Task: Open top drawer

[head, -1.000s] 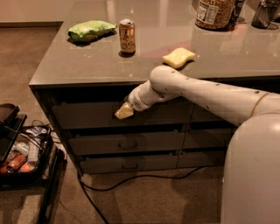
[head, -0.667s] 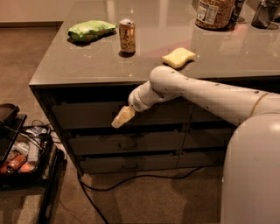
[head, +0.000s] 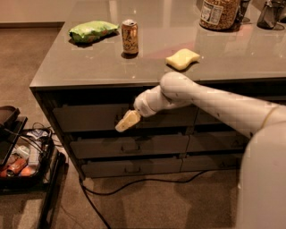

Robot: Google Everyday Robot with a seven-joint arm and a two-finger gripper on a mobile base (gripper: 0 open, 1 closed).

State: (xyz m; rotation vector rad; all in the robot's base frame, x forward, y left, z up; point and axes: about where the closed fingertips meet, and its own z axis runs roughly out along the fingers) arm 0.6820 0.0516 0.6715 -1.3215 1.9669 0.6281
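The flush top drawer has my open gripper hanging out in front of it, clear of its handle, so next I move in and up, and grip the handle (head: 119, 115) before I pull.
The top drawer (head: 89, 117) is the tallest dark grey-brown front just under the countertop, above two shallower drawer fronts (head: 129, 146). My white arm reaches in from the right across the cabinet. The gripper (head: 126, 122) hangs in front of the top drawer's middle, tilted down to the left, and covers the handle. The top drawer front looks flush with the fronts below it.
On the counter (head: 67, 71) lie a green bag (head: 93, 31), a can (head: 130, 37) and a yellow sponge (head: 182, 58); a jar (head: 219, 13) stands at the back. A black cart (head: 27, 156) with items sits at the left. A cable (head: 134, 183) runs over the floor.
The gripper has stayed nearly in place in front of the top drawer front. The drawer front shows no visible shift.
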